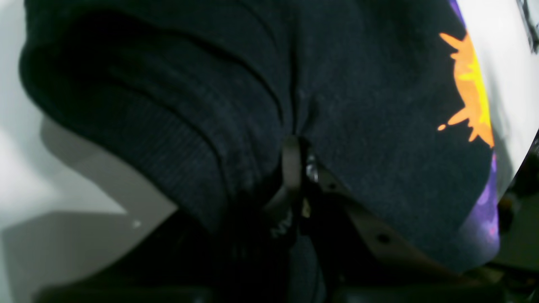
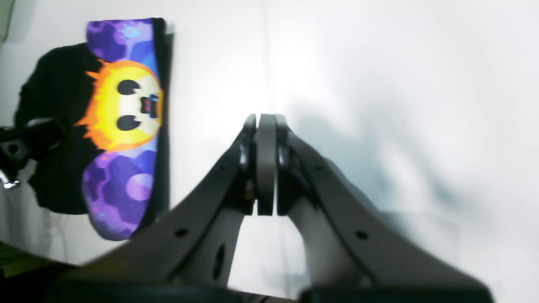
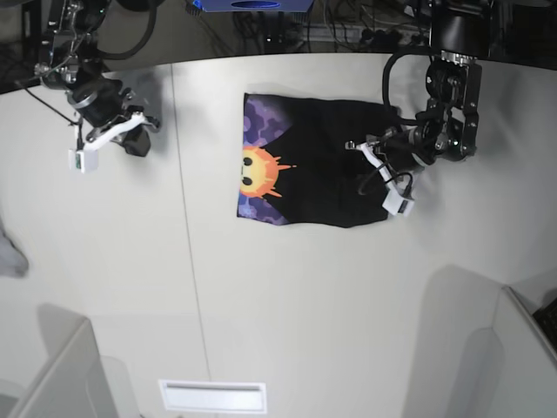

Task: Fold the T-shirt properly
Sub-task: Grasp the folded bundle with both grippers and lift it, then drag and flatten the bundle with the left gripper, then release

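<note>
My left gripper will release the black T-shirt on the white table (image 3: pixel 271 155) (image 1: pixel 457 43) next to the long dark seam.
The black T-shirt (image 3: pixel 318 178) lies folded into a rough rectangle on the white table, with the sun face and purple clouds (image 3: pixel 258 170) along its left edge. My left gripper (image 3: pixel 369 165) is at the shirt's right edge. In the left wrist view it (image 1: pixel 299 162) is shut on a bunch of black cloth (image 1: pixel 202 105), with the orange print (image 1: pixel 471 84) at the far right. My right gripper (image 3: pixel 137 142) is well to the left of the shirt. In the right wrist view it (image 2: pixel 266 164) is shut and empty over bare table, and the shirt (image 2: pixel 122 126) lies off to the left.
A small grey cloth scrap (image 3: pixel 7 248) lies at the table's left edge. Cables and equipment (image 3: pixel 348 26) sit behind the table's back edge. A white slot plate (image 3: pixel 211 396) is at the front, with grey panels (image 3: pixel 470 348) at the front corners.
</note>
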